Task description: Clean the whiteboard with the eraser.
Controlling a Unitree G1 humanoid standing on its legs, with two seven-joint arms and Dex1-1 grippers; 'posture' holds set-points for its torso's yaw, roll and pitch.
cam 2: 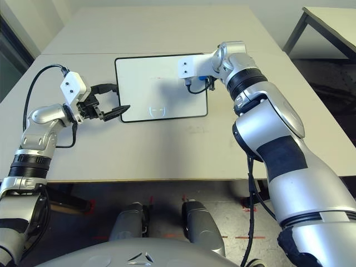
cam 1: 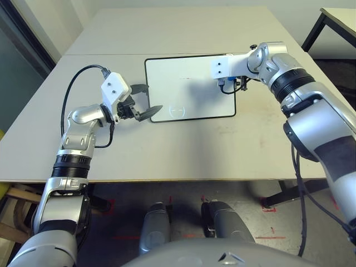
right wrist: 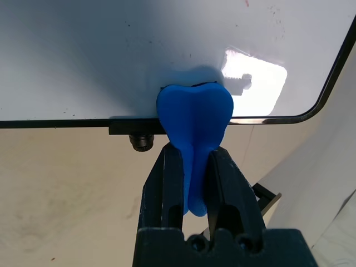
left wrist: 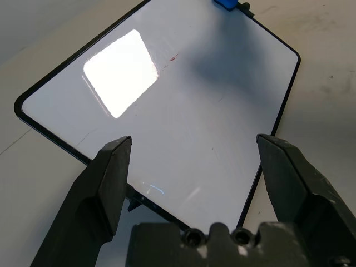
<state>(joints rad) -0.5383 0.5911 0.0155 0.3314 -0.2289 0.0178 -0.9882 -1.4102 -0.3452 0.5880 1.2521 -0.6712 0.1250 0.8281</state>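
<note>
The robot's right gripper will let go of the blue eraser on the table [cam 1: 265, 109] beside the whiteboard, out past the whiteboard's black side knob.
The whiteboard [cam 1: 189, 89] lies flat at the middle of the table, its white face nearly bare apart from a faint red speck [left wrist: 172, 57]. My right gripper [right wrist: 194, 153] is shut on the blue eraser [right wrist: 194, 119], whose wide end presses on the board just inside its right edge, next to a small black side knob [right wrist: 142, 142]. From the head view the eraser [cam 1: 223, 84] peeks out under the right wrist. My left gripper [cam 1: 146, 102] is open at the board's left edge, one finger over the frame's near-left corner, nothing between its fingers [left wrist: 114, 167].
A seam [cam 1: 100, 54] crosses the table behind the board. A second table [cam 1: 334, 22] with black legs stands at the far right. A black cable [cam 1: 72, 94] loops over my left forearm. The table's front edge [cam 1: 167, 179] runs close to my body.
</note>
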